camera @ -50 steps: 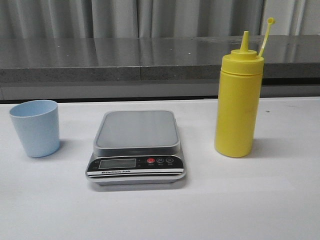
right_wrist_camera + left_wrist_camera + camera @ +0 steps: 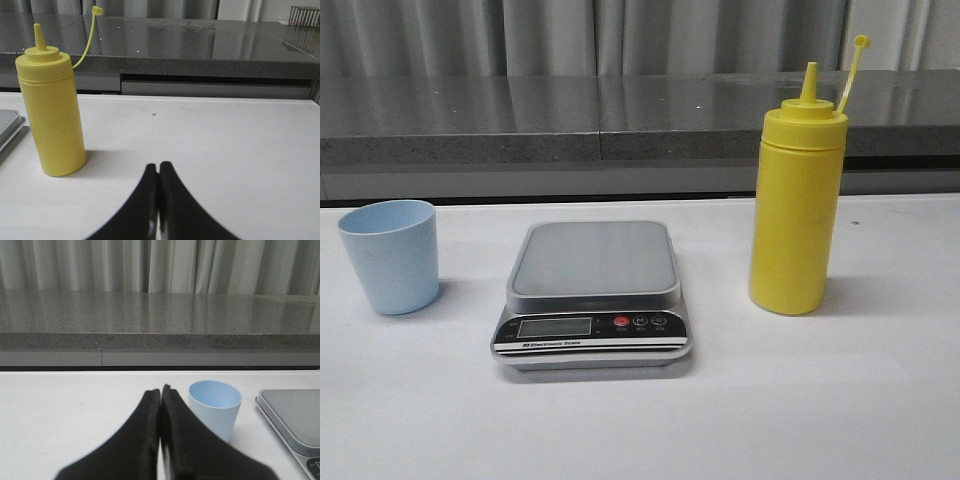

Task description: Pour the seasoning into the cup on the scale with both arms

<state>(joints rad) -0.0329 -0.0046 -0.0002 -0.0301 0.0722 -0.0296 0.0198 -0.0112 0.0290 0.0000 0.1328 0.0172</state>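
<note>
My left gripper is to take hold next of the rim of the light blue cup [image 2: 349, 229] [image 2: 190, 394], on the side that faces away from the scale.
The light blue cup [image 2: 390, 255] stands upright and empty on the white table, left of the scale [image 2: 593, 292]. The scale's platform is bare. The yellow seasoning bottle [image 2: 797, 205] stands upright to the right of the scale, its cap strap sticking up. No gripper shows in the front view. My left gripper [image 2: 161, 390] is shut and empty, close beside the cup [image 2: 215, 407] in the left wrist view. My right gripper [image 2: 158, 166] is shut and empty, apart from the bottle [image 2: 51, 112] in the right wrist view.
A dark grey stone ledge [image 2: 570, 115] runs along the back of the table, with grey curtains behind it. The scale's corner shows in the left wrist view [image 2: 292, 420] and its edge in the right wrist view [image 2: 9, 127].
</note>
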